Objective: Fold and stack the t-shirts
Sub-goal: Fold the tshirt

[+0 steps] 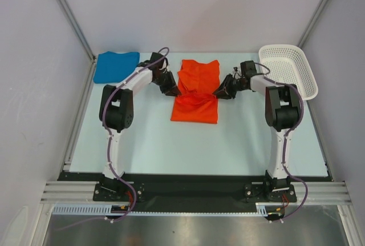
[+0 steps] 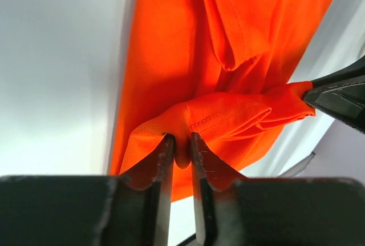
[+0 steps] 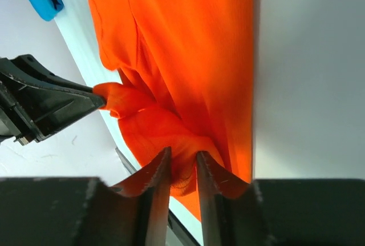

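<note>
I need to open my right gripper and take the fold's corner (image 3: 206,142) near the t-shirt's side edge, because the orange-red t-shirt's fold bunches into a pucker at its fingers.
The orange-red t-shirt (image 1: 197,92) lies in the middle of the table with its near half folded up over itself, the fold line bunched. My left gripper (image 1: 174,92) sits at the fold's left end and my right gripper (image 1: 219,93) at its right end. In the left wrist view the left gripper (image 2: 181,143) has its jaws slightly parted, with a nub of orange cloth (image 2: 228,117) between the tips. The right gripper (image 3: 182,157) is likewise a little open around a loose pucker of the shirt (image 3: 171,132). The blue t-shirt (image 1: 116,66) lies folded at the far left corner.
A white perforated basket (image 1: 288,69) stands at the far right corner, close behind the right arm. Grey walls enclose the table on the left, back and right. The opposite gripper's dark fingertip shows in each wrist view (image 2: 342,100) (image 3: 45,106).
</note>
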